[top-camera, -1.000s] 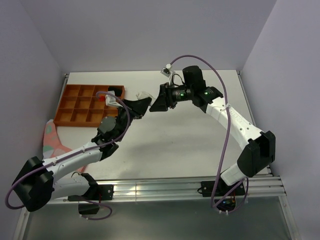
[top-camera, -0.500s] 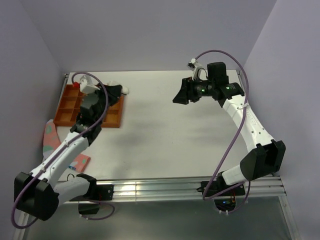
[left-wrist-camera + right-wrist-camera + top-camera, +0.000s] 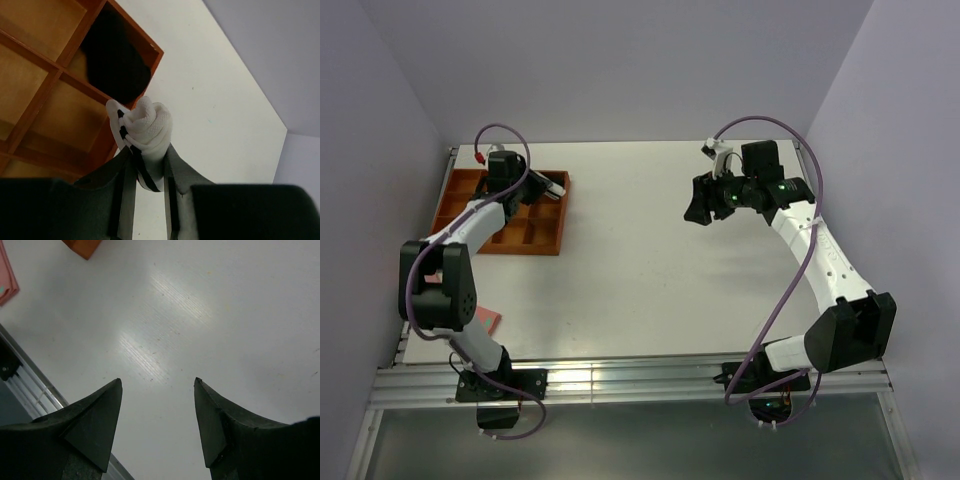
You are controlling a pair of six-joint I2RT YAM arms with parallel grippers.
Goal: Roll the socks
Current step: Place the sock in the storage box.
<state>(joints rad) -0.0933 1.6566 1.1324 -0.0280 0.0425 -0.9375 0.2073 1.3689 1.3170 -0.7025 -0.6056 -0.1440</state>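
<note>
The white sock will go down in the empty tray compartment just nearer than the black sock (image 3: pixel 547 208) (image 3: pixel 72 117), put there by my left gripper.
My left gripper (image 3: pixel 148 149) is shut on the white sock (image 3: pixel 148 126), a rolled bundle with black cuff stripes. It holds the sock just above the right edge of the orange tray (image 3: pixel 35 75). In the top view the left gripper (image 3: pixel 550 187) is over the tray's far right corner (image 3: pixel 563 215). The black sock (image 3: pixel 116 67) lies as a dark bundle in the tray's corner compartment. My right gripper (image 3: pixel 156 383) is open and empty above bare table; in the top view it (image 3: pixel 698 206) is right of centre.
The orange tray has several square compartments that look empty apart from the corner one. A pink fabric piece (image 3: pixel 486 318) lies at the table's near left and shows in the right wrist view (image 3: pixel 6 282). An aluminium rail (image 3: pixel 640 378) runs along the near edge.
My left arm has swung from the table's middle back and left to the tray, carrying the white sock. My right gripper has drawn away to the right.
</note>
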